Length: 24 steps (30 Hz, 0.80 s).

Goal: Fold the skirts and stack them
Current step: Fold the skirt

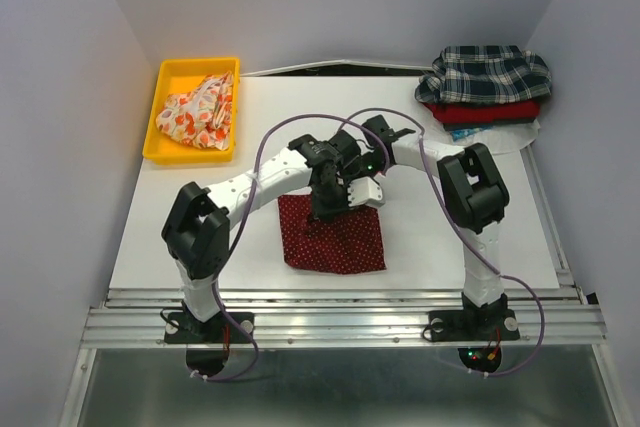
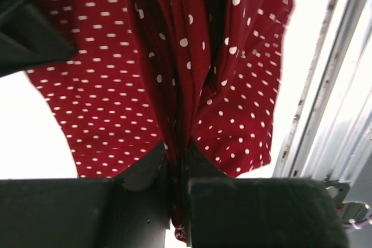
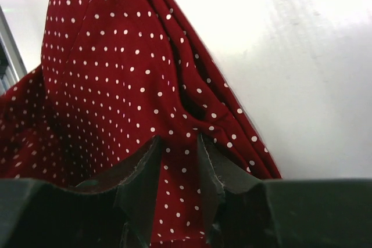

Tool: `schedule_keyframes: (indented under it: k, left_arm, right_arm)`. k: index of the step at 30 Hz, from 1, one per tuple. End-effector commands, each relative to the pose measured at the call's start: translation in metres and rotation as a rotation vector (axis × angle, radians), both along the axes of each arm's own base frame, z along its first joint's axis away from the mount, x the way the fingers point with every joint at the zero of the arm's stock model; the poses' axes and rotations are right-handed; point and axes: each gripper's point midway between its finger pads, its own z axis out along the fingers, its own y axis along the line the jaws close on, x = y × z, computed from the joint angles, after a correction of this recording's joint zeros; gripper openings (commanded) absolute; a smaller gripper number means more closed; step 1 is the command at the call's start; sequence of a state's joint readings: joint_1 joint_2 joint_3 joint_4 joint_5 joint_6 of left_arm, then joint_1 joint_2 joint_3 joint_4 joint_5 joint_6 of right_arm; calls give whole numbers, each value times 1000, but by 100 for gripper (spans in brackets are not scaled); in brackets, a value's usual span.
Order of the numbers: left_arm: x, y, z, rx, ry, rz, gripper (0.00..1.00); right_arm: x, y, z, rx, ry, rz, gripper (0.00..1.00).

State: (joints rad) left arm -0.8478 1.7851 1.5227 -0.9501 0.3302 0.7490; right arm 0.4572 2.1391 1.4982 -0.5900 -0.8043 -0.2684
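The robot's left gripper pinches a bunched fold of the dotted skirt, so it should open and take the flatter cloth (image 1: 294, 215) close by to straighten the skirt before folding.
The dark red skirt with tiny white dots (image 1: 335, 239) lies folded in the middle of the white table. My left gripper (image 1: 325, 211) and my right gripper (image 1: 362, 192) meet over its far edge. In the left wrist view my left gripper (image 2: 179, 158) is shut on a bunched fold of the dotted skirt (image 2: 104, 97). In the right wrist view my right gripper (image 3: 179, 143) holds the dotted cloth (image 3: 104, 85) between its jaws. The plaid skirt (image 1: 485, 72) lies on the plain red skirt (image 1: 482, 110) at the back right. The cream skirt with orange-red blobs (image 1: 200, 112) lies in a bin.
A yellow bin (image 1: 160, 97) stands at the back left. Under the stack at the back right a light blue and white item (image 1: 470, 133) shows. White walls close in both sides, and a metal rail (image 1: 340, 312) runs along the table's near edge.
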Motion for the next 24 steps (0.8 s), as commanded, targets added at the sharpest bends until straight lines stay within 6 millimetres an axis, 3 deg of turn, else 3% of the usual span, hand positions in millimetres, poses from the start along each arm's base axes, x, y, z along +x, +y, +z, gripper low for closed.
schedule_keyframes:
  k: [1, 7, 16, 20, 22, 23, 24]
  left_arm:
    - [16, -1, 10, -19, -44, -36, 2]
    - [43, 5, -1, -14, -106, 7, 3]
    - [62, 13, -21, 17, -162, 33, 9]
    - [64, 18, -34, 35, -167, 46, 18]
    - [63, 22, -42, 50, -162, 51, 23]
    - [64, 23, -43, 56, -163, 53, 41]
    - [63, 25, -43, 56, -162, 56, 45]
  right_arm:
    - [-26, -1, -7, -21, 29, 50, 37]
    - [-38, 4, -7, -10, 47, 75, 36]
    - [-35, 5, -9, -14, 51, 75, 36]
    - [-28, 5, -8, -38, 38, 50, 40]
    - [-16, 4, -7, -74, 5, 18, 47]
    - [-13, 4, -5, -82, -3, 12, 50]
    - [-1, 0, -2, -101, -28, -17, 57]
